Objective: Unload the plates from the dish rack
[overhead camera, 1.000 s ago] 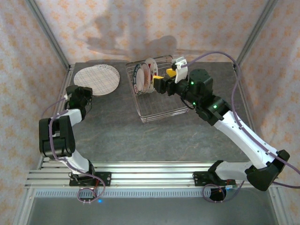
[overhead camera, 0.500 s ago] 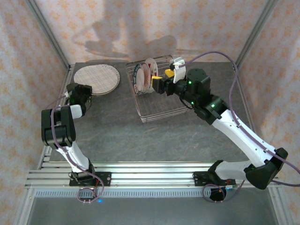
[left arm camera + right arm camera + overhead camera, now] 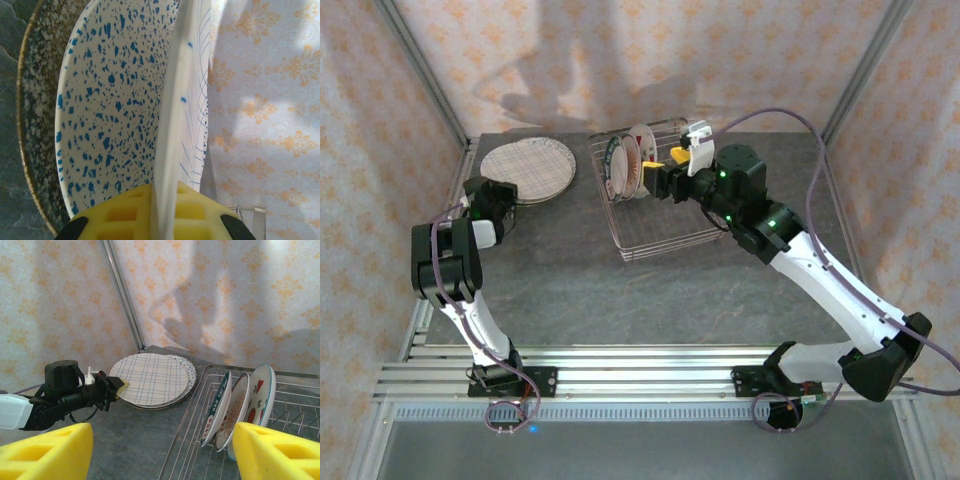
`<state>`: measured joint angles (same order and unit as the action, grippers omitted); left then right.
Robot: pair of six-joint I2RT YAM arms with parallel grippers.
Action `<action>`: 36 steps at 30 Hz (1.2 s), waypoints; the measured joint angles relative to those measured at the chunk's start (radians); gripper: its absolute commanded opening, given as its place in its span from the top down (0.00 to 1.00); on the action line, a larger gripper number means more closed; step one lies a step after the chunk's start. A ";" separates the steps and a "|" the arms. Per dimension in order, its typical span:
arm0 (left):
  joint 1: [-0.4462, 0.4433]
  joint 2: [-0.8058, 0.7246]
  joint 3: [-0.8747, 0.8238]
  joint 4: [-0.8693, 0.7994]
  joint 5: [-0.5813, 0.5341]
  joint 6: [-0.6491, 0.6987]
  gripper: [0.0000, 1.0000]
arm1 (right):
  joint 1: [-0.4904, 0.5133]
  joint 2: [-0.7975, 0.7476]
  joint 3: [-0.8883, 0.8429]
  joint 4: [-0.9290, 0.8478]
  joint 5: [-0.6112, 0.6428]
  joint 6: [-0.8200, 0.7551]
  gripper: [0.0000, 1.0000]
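Observation:
My left gripper is going to release the beige plaid plate on top of the blue-speckled plate [image 3: 533, 169] [image 3: 132, 85] in the stack.
At the back left lies a stack of plates. My left gripper [image 3: 510, 191] is shut on the near rim of the top one, the beige plaid plate [image 3: 530, 167]. In the left wrist view the yellow pads [image 3: 125, 212] pinch that white rim [image 3: 172, 125], with a blue-speckled plate [image 3: 110, 110] and a brown speckled plate [image 3: 35, 130] below. Three plates stand upright in the dish rack [image 3: 665, 225]: a dark-rimmed plate [image 3: 218, 407], a red-patterned plate [image 3: 235, 410] and a white red-fruit plate [image 3: 260, 387]. My right gripper [image 3: 660, 172] hovers open over the rack, just right of them, holding nothing.
Patterned walls and metal frame posts [image 3: 430, 80] close in the table on three sides. The stack sits near the back-left corner post [image 3: 122, 295]. Bare grey tabletop [image 3: 570, 280] stretches in front of the rack and stack.
The left arm's elbow has swung inward and upward while its gripper stays on the plaid plate's rim. The right gripper has crept slightly left, toward the plates in the rack.

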<state>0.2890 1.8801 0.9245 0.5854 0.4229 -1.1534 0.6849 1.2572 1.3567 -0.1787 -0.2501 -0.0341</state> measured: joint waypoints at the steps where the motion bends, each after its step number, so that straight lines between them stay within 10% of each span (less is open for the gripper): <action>1: 0.000 0.005 0.005 0.003 0.002 0.000 1.00 | 0.000 0.002 0.001 0.000 0.000 0.000 0.27; 21: 0.000 0.060 0.037 0.011 0.042 -0.008 1.00 | 0.000 0.015 0.014 0.000 0.000 0.008 0.26; 36: 0.000 0.060 0.074 -0.053 0.053 0.005 0.55 | 0.000 0.016 0.016 -0.001 0.000 0.015 0.26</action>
<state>0.2890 1.9400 0.9985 0.5320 0.4763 -1.1481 0.6846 1.2728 1.3731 -0.1799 -0.2501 -0.0193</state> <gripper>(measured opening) 0.403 0.736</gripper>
